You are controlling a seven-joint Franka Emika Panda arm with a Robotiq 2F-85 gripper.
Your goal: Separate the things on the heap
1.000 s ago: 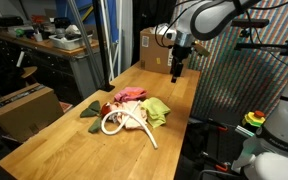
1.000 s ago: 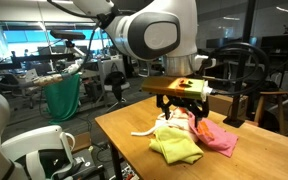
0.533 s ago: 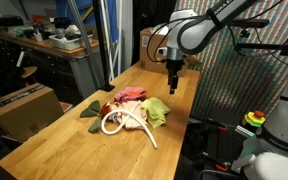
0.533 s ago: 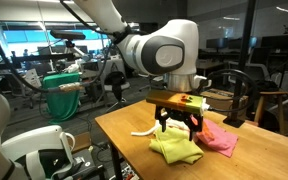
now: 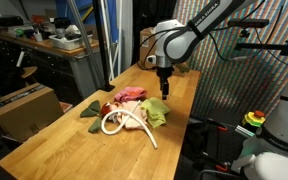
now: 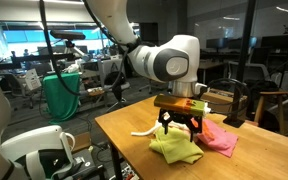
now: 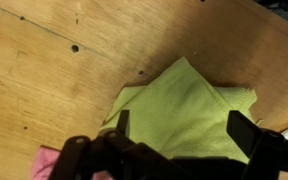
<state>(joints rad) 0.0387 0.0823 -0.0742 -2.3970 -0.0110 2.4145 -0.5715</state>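
My gripper is going to close on the middle of the yellow-green cloth (image 5: 158,110) (image 7: 182,132), between its pointed corner and the pink cloth, to lift it off the pile.
A heap lies on the wooden table (image 5: 74,135): a yellow-green cloth (image 5: 158,111) (image 6: 176,148) (image 7: 184,105), a pink cloth (image 5: 132,95) (image 6: 219,138), a white looped rope (image 5: 124,124) and a dark green piece (image 5: 90,110). My gripper (image 5: 164,90) (image 6: 180,129) (image 7: 180,128) hangs open just above the yellow-green cloth, its two fingers on either side of it, holding nothing. A bit of the pink cloth shows at the lower left of the wrist view (image 7: 46,160).
A cardboard box (image 5: 148,47) stands at the table's far end. Another box (image 5: 26,105) sits on the floor beside the table. A patterned screen (image 5: 239,80) stands close along one table side. Chairs and desks fill the room behind (image 6: 244,95).
My gripper has come down from higher up near the heap to just over the yellow-green cloth. The heap has not moved.
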